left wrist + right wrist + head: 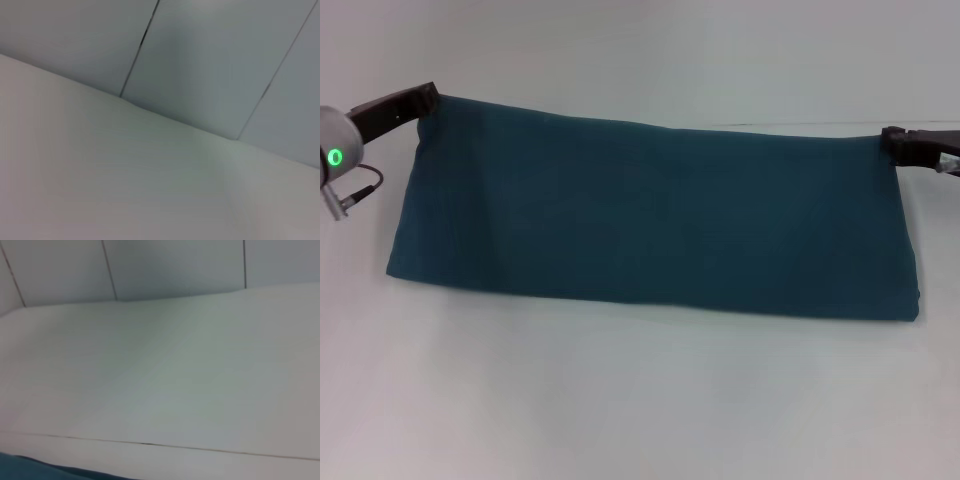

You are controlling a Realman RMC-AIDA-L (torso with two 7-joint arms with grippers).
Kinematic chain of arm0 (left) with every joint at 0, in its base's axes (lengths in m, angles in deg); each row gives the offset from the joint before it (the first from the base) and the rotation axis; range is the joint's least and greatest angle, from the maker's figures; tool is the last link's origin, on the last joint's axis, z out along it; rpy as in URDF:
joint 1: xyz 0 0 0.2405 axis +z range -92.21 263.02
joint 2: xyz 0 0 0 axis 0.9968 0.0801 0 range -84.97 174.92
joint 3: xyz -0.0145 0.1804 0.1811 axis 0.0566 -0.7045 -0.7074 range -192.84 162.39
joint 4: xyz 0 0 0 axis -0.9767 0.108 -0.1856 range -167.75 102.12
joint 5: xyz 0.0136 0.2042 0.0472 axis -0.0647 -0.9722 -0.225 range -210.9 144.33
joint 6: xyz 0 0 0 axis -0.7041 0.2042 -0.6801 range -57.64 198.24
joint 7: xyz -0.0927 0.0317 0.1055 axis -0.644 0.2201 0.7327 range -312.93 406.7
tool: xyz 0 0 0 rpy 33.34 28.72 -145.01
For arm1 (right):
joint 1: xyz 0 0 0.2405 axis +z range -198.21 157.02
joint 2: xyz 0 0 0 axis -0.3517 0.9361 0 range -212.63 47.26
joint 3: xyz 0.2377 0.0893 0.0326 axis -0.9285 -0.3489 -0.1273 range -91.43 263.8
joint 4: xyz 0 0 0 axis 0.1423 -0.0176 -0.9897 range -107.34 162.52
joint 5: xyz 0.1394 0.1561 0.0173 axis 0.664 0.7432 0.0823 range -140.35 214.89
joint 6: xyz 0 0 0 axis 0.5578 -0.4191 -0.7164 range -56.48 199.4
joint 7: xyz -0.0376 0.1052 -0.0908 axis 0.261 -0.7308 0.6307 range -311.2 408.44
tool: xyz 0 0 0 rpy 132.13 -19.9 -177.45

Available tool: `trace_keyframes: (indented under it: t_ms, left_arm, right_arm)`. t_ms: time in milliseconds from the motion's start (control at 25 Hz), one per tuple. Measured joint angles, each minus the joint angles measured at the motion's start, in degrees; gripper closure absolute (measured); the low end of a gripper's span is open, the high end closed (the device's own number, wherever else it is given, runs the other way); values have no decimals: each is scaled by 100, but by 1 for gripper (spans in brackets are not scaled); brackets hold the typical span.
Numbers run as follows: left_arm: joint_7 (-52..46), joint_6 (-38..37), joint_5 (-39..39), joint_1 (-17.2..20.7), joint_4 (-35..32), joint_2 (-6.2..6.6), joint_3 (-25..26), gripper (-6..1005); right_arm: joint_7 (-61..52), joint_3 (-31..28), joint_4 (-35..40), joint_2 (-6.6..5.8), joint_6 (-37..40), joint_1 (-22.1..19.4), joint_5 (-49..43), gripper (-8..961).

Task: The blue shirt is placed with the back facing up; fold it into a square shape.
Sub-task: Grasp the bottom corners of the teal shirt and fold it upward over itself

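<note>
Next, my left gripper releases the upper corner of the blue shirt, still held taut in the gripper, on the white table (456,140) behind the lower edge of the shirt.
The blue shirt (650,215) shows as a wide, plain dark teal band across the middle of the head view, with no lettering visible. Its upper edge runs taut between both grippers. My left gripper (425,100) holds the upper left corner and my right gripper (892,145) holds the upper right corner, each shut on the fabric. The lower edge rests along the white table (640,400). A sliver of the blue shirt (30,467) appears in the right wrist view. The left wrist view shows no shirt.
The white table surface (165,375) extends all around the shirt. Grey wall panels (210,55) stand behind the table's far edge. A thin seam (150,444) crosses the tabletop near the right gripper.
</note>
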Motion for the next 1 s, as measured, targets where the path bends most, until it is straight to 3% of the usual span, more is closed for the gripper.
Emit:
trace_keyframes:
  t_ms: [360,640,1000]
  left_arm:
    - [962,568,928,-91,181,-161,-117,1000]
    - [1384,617,1451,-102,286,-163,-117,1000]
    - [1485,626,1517,-118,315,-164,-126,999]
  right_arm:
    - [304,293,-199,104,-1023,226,224,929]
    - [617,634,-238,96,-1145,238,898,927]
    - [627,751,-260,103,-1225,256,965,925]
